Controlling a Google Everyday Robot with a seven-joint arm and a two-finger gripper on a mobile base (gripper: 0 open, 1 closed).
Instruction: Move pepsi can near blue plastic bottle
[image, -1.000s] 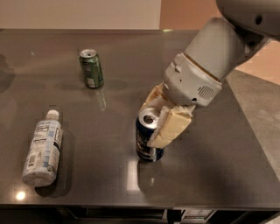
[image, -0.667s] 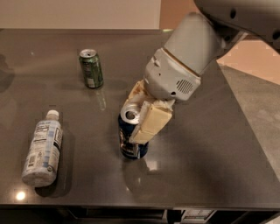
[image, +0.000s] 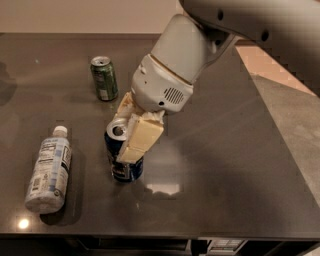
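Observation:
My gripper is going to the dark table (image: 92, 180). It will let go of the pepsi can there, close beside the long side of the blue plastic bottle.
The pepsi can (image: 121, 169), dark navy with a silver top, stands upright on the dark table, a short way right of the blue plastic bottle (image: 49, 169). The bottle lies on its side near the front left, white cap pointing to the back. My gripper (image: 129, 131) comes down from the upper right and is shut on the can, its cream fingers (image: 140, 137) clasping the can's upper part on both sides. The can's base looks to be at the table surface.
A green can (image: 104, 78) stands upright at the back left, behind the pepsi can. The dark table (image: 225, 165) ends at a front edge near the bottom and a right edge running diagonally. My arm's white body spans the upper right.
My gripper has carried the pepsi can leftward across the table, from right of centre to closer to the bottle. The bottle and green can have not moved.

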